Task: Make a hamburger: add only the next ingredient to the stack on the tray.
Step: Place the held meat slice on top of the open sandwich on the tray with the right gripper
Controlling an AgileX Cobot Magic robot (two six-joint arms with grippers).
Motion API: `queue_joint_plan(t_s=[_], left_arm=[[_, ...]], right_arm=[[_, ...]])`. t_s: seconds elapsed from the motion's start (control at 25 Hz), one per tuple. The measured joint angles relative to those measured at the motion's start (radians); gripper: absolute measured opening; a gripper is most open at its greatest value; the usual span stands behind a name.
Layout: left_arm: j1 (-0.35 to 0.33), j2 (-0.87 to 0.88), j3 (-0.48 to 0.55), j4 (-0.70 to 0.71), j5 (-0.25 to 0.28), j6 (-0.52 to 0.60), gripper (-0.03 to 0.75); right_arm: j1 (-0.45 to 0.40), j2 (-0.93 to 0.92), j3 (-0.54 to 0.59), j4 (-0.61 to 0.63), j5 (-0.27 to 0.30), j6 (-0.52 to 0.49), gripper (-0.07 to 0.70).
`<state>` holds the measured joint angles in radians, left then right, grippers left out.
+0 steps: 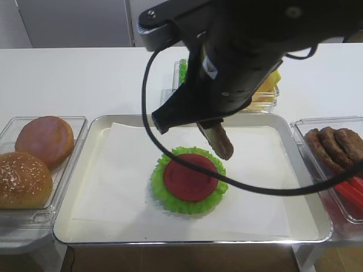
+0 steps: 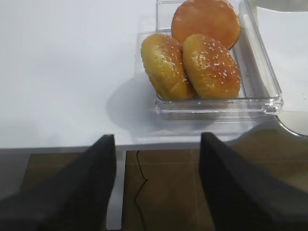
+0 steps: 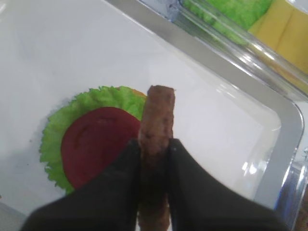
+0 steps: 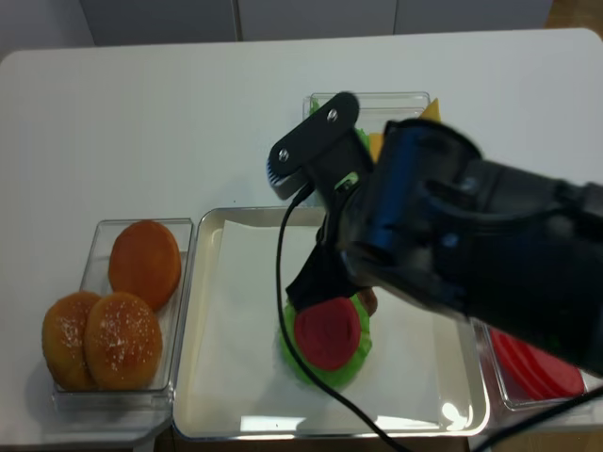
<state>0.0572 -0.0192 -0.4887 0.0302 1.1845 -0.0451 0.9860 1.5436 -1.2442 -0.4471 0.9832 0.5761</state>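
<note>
My right gripper is to let go of the brown meat patty so that it lies flat on top of the red tomato disc (image 4: 328,337) (image 3: 107,145).
The stack (image 1: 189,180) lies mid-tray, a red tomato disc (image 3: 96,142) on ruffled green lettuce (image 3: 57,125). The metal tray (image 1: 193,239) is lined with white paper. My right gripper (image 3: 154,144) is shut on the brown meat patty (image 3: 158,113), which is held on edge. The patty (image 1: 218,140) hangs just above the stack's far right rim, and the arm hides most of it in the realsense view. My left gripper (image 2: 156,139) stands open and empty over the table's front edge, in front of the bun bin.
A clear bin of buns (image 1: 34,164) sits left of the tray. On the right, a bin holds more patties (image 1: 334,144) and red tomato slices (image 1: 349,195). Behind the tray is a bin of lettuce and cheese (image 1: 266,90). A black cable (image 1: 238,184) loops over the stack.
</note>
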Motion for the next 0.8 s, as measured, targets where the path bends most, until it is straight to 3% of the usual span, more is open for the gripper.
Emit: queue_joint_plan(t_s=[0.32,0.8], left_arm=[[0.0,0.0,0.0,0.0,0.0,0.0,0.411],[0.0,0.0,0.0,0.0,0.0,0.0,0.411]], right_arm=[[0.002,0.085,-0.009,-0.01,0.032,-0.02,0.134],[0.002,0.104,-0.01,0.003,0.033,-0.023,0.134]])
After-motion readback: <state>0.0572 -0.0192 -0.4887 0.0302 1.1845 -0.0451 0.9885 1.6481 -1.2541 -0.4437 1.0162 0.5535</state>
